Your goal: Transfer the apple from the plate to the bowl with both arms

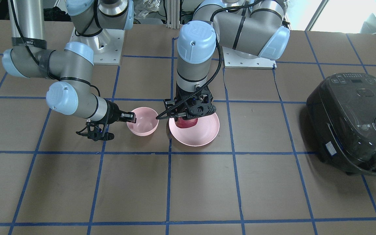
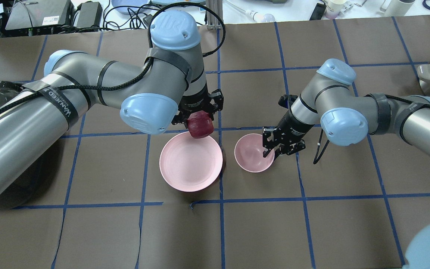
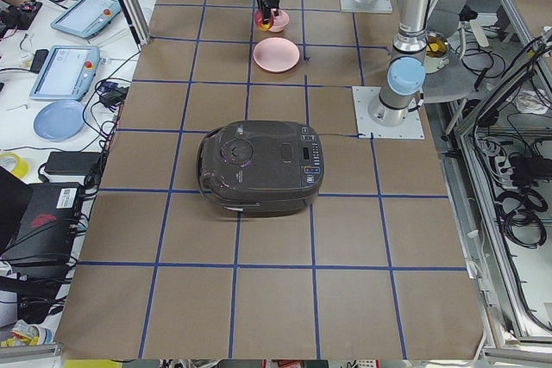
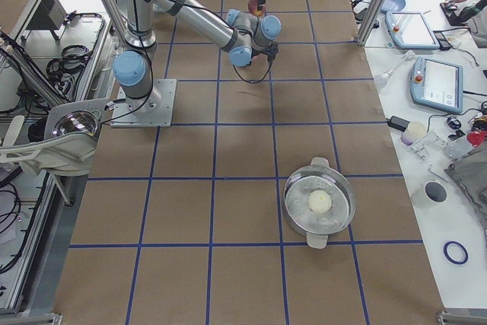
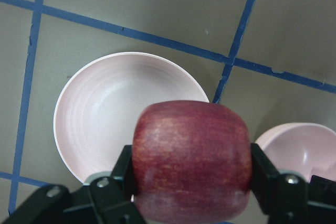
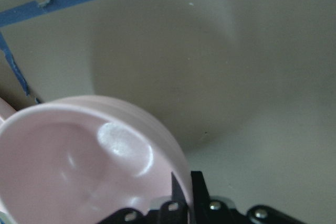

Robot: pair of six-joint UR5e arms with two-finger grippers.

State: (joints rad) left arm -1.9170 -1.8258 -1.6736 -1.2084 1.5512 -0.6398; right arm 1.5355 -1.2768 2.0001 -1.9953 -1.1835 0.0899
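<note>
The robot's left gripper needs to release the dark red apple inside the small pink bowl [image 1: 143, 126] [image 5: 308, 156] next to the wide pink plate.
My left gripper [image 2: 199, 125] is shut on the dark red apple [image 2: 200, 126] and holds it just above the far edge of the wide pink plate [image 2: 190, 164]. The left wrist view shows the apple [image 5: 191, 158] clamped between both black fingers, with the bare plate [image 5: 105, 114] below it. In the front view the apple [image 1: 188, 122] sits under the gripper [image 1: 189, 119] over the plate [image 1: 204, 133]. My right gripper [image 2: 270, 152] pinches the rim of the small pink bowl [image 2: 252, 151], which stands on the table beside the plate. The bowl [image 6: 68, 161] is empty.
A dark rice cooker [image 1: 354, 124] stands on the table on my left side. A steel pot [image 4: 319, 203] with a glass lid stands far out on my right. Blue tape lines grid the brown table.
</note>
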